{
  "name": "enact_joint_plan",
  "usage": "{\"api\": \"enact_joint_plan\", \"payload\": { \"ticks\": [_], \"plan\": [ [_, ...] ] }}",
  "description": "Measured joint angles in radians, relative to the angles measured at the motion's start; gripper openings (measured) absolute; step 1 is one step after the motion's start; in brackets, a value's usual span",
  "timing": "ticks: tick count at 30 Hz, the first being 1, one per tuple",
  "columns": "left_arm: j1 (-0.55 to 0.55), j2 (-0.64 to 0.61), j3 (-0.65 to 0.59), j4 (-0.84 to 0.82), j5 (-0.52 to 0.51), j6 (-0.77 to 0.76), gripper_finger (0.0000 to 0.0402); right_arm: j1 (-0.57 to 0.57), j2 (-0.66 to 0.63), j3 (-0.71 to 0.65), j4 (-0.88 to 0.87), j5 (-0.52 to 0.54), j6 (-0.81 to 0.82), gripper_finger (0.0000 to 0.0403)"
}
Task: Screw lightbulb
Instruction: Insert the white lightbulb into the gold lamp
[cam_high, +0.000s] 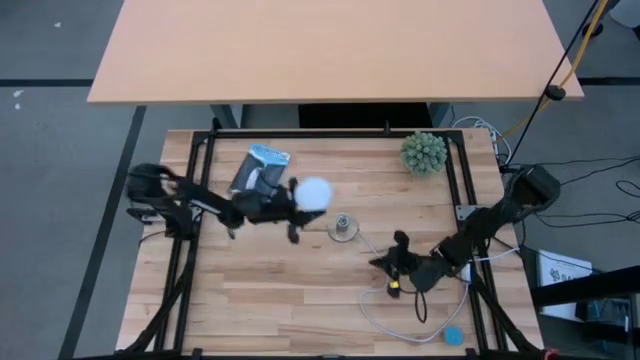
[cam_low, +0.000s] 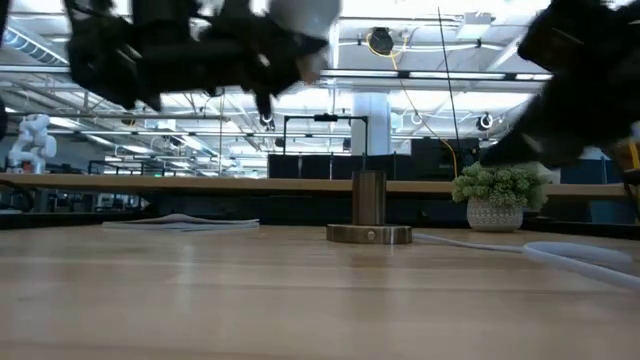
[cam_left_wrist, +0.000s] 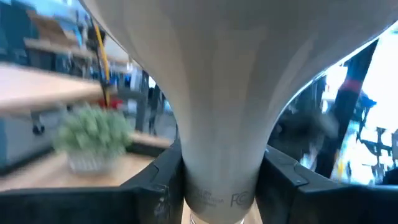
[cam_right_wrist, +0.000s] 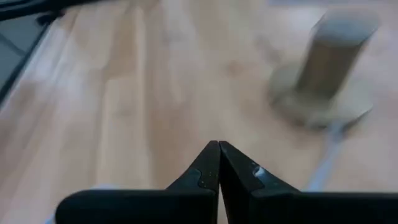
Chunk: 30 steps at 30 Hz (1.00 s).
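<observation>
Next, my left gripper releases the white frosted lightbulb standing upright in the top opening of the tan socket (cam_high: 343, 219). The bulb is now held well above the socket.
The white frosted lightbulb (cam_high: 313, 192) is held in the air by my left gripper (cam_high: 288, 207), left of the tan socket (cam_high: 344, 229) that stands on its round base on the table. The bulb fills the left wrist view (cam_left_wrist: 230, 81) and shows at the top of the low view (cam_low: 300, 20), well above the socket (cam_low: 369, 212). My right gripper (cam_high: 385, 262) is shut and empty, low over the table to the near right of the socket (cam_right_wrist: 323, 68). My left gripper pinches the bulb's narrow neck (cam_left_wrist: 217, 180), just above the screw base, between its two fingers (cam_left_wrist: 158, 180). The bulb's dome points up, away from the table. The bulb is lifted clear of the table.
A spiky green ball plant (cam_high: 424, 152) in a pot stands at the far right. A blue and grey packet (cam_high: 259, 168) lies at the far left. A white cord (cam_high: 400, 318) runs from the socket over the near right of the table. A blue object (cam_high: 453, 336) lies near the front edge.
</observation>
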Motion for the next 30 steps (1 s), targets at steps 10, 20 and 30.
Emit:
{"api": "enact_joint_plan", "payload": {
  "ticks": [10, 20, 30],
  "plan": [
    [0.034, 0.325, 0.316, -0.015, 0.178, 0.048, 0.0139, -0.135, -0.172, -0.001, -0.008, 0.078, -0.062, 0.0],
    [0.049, 0.328, 0.33, -0.126, 0.242, 0.058, 0.0139, -0.196, -0.115, -0.001, 0.004, 0.081, -0.025, 0.0],
    [0.07, 0.328, 0.33, -0.144, 0.247, 0.053, 0.018, -0.216, -0.148, -0.001, 0.011, 0.086, -0.032, 0.0053]
  ]
}}
